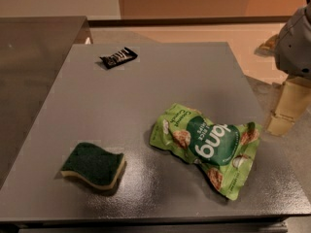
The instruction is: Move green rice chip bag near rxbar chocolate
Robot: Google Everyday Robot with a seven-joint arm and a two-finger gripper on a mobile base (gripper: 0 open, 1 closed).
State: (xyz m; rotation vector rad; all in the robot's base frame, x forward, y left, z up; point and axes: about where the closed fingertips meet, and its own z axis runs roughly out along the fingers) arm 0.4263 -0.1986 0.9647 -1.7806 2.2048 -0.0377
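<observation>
The gripper will next move to the middle [209, 142] of the green rice chip bag, around the bag's white lettering, and close there.
The green rice chip bag [209, 147] lies crinkled on the grey table [170, 76], right of centre towards the front. The rxbar chocolate [118, 57], a small black wrapper with white lettering, lies at the table's far left, well away from the bag. My gripper [287, 107] shows as a beige part under the grey-white arm [295, 40] at the right edge of the view. It is beyond the table's right edge, to the upper right of the bag, and touches nothing.
A dark-green and yellow sponge [93, 165] lies at the front left of the table. A steel counter [34, 47] adjoins the table on the left. Speckled floor [291, 149] shows past the table's right edge.
</observation>
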